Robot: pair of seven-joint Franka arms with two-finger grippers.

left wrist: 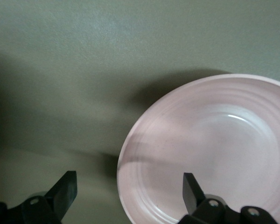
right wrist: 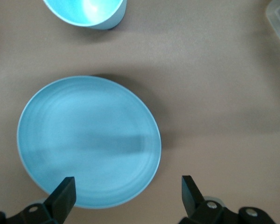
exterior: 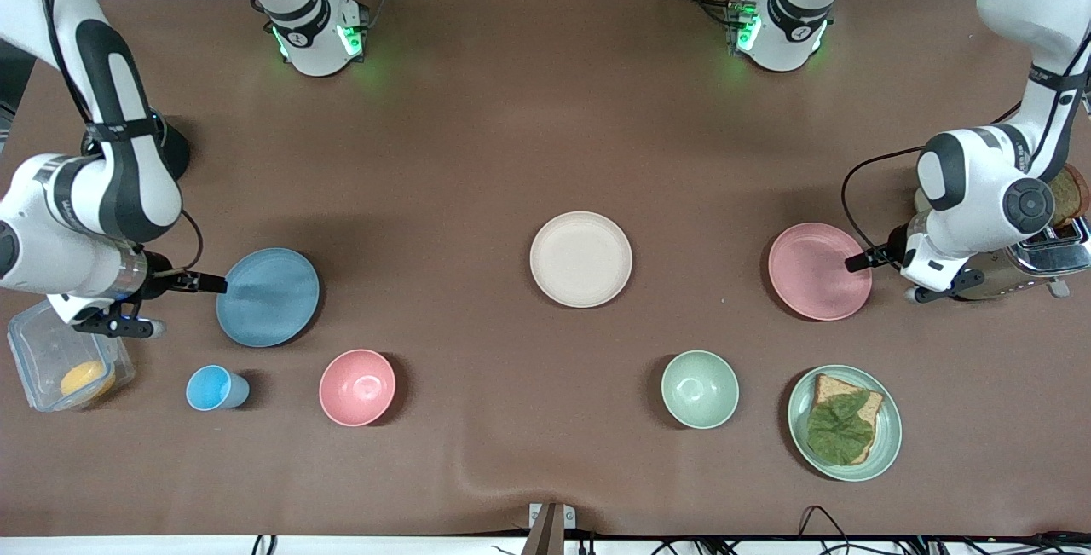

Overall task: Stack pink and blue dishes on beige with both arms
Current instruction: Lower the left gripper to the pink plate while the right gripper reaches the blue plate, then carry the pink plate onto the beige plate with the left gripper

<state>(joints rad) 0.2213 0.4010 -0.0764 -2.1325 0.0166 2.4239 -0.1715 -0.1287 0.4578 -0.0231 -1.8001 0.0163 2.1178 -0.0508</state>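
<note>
The light blue plate's outer rim (exterior: 220, 291) (right wrist: 157, 164), on the side facing away from the beige plate, will be gripped by my right gripper.
The light blue plate (exterior: 267, 297) lies toward the right arm's end of the table. My right gripper (exterior: 209, 284) hangs open well above its rim. In the right wrist view the blue plate (right wrist: 88, 140) has its edge below the spread fingers of the right gripper (right wrist: 127, 193). The pale pink plate (exterior: 818, 270) lies toward the left arm's end, and my left gripper (exterior: 857, 263) is open at its rim. The left wrist view shows the pink plate (left wrist: 210, 149) with its rim between the fingers of the left gripper (left wrist: 128, 191). Midway between the two plates sits the bare beige plate (exterior: 580, 259).
Nearer the front camera stand a small blue cup (exterior: 217, 388), a pink bowl (exterior: 357, 387), a green bowl (exterior: 700, 389) and a green plate (exterior: 886, 444) with bread and a leaf. A clear container (exterior: 43, 350) sits by the right gripper, a toaster (exterior: 1036, 261) under the left arm.
</note>
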